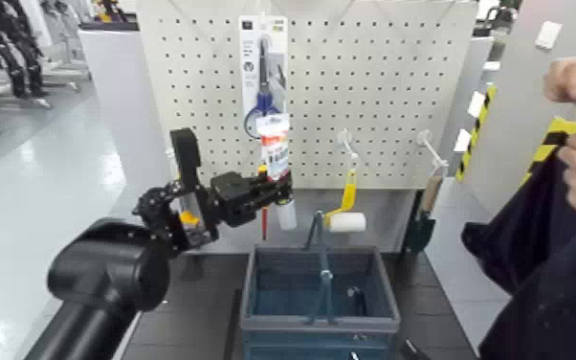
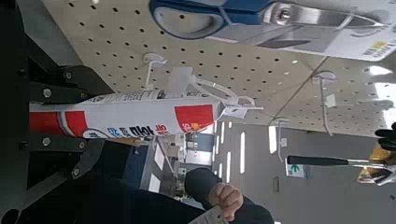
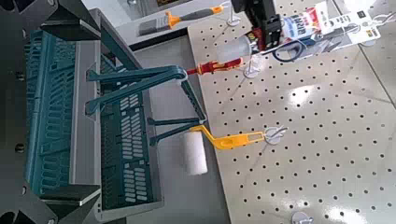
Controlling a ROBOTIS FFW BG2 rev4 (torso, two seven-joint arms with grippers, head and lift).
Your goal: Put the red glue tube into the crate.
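The robot's left gripper should release the red glue tube inside the blue-grey crate's front edge [image 1: 289, 311], next to the upright handle bar.
The red glue tube [image 1: 275, 144] stands upright against the pegboard [image 1: 378, 86], white cap down, just under a scissors pack. My left gripper [image 1: 273, 187] reaches in from the left and is shut on the tube's lower part. In the left wrist view the tube [image 2: 149, 117] lies across the left gripper [image 2: 93, 117], between its dark fingers. The blue-grey crate [image 1: 254, 287] sits on the table below and slightly right of the tube, handle bar upright. The right wrist view looks down on the crate [image 3: 56, 121] past my right gripper [image 3: 89, 105], whose fingers stand wide apart, open.
A scissors pack [image 1: 263, 67], a yellow-handled paint roller [image 1: 347, 218] and a brush [image 1: 431, 191] hang on the pegboard. A red screwdriver [image 3: 210, 67] hangs by the tube. A person in dark clothes [image 1: 560, 239] stands at the right, hands raised.
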